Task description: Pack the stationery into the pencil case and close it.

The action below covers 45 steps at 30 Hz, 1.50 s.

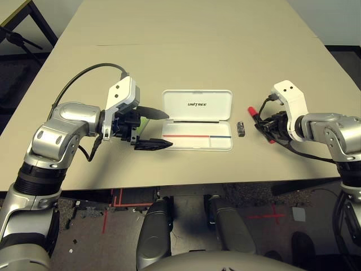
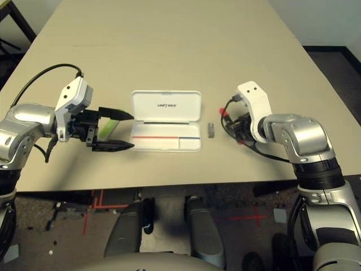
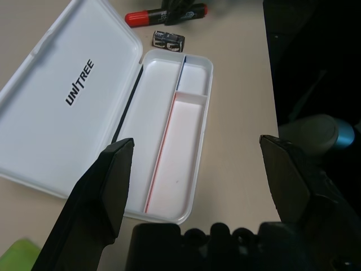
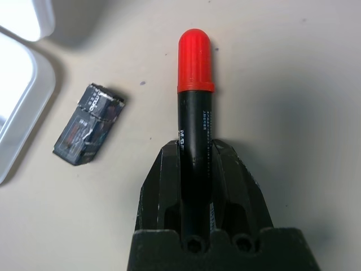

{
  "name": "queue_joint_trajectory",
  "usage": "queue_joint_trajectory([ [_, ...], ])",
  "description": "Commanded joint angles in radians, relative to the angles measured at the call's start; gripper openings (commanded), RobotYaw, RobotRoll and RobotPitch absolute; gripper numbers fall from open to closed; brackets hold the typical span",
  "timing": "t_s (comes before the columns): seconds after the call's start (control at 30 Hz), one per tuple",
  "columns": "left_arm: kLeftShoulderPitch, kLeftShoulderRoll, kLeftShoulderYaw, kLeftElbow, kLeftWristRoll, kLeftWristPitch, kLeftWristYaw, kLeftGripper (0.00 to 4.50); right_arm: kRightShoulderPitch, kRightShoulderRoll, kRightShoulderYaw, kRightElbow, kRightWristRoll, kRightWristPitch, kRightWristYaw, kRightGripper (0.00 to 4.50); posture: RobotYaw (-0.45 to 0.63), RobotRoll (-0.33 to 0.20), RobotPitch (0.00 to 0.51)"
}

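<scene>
My right gripper is going to release the marker in the tray of the pencil case, between the red strip and the pencil case's hinge [image 1: 189, 131].
The white pencil case [image 1: 197, 106] lies open at the table's middle, lid folded back, its tray [image 3: 175, 141] holding nothing. Just to its right rests the tiny grey block [image 1: 241, 129]. Further right, my right gripper [image 4: 194, 152] is shut on the marker [image 4: 196, 73], a black barrel with a red cap, low at the table surface. My left gripper [image 1: 168, 130] is open at the case's left end, with nothing between its fingers. The light-green stick [image 2: 108, 123] lies on the table under that gripper, partly hidden by it.
The tan table [image 1: 186, 51] stretches far back behind the case. Its front edge runs close below both grippers. A black cable [image 1: 84, 73] loops over my left forearm.
</scene>
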Motion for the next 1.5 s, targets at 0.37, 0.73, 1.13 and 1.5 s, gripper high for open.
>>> queue_joint_trajectory([
  [0.37, -0.001, 0.03, -0.028, 0.089, 0.061, -0.136, -0.041, 4.5, 0.02, -0.256, 0.037, -0.108, 0.038, -0.062, 0.249, 0.51, -0.05, 0.0, 0.211],
  [0.73, -0.017, 0.032, -0.021, 0.116, 0.059, -0.147, -0.046, 4.5, -0.056, -0.346, 0.094, -0.116, 0.048, -0.315, 0.57, 0.51, -0.02, 0.0, 0.211],
  [1.13, 0.001, 0.045, 0.004, 0.073, 0.044, -0.11, -0.013, 4.5, -0.276, -0.063, 0.336, -0.014, -0.131, -0.472, 0.59, 0.51, 0.02, 0.0, 0.204],
  [1.5, 0.022, 0.054, 0.023, 0.041, 0.037, -0.088, 0.013, 4.5, -0.31, 0.147, 0.418, 0.089, -0.269, -0.603, 0.531, 0.51, 0.04, 0.0, 0.2],
])
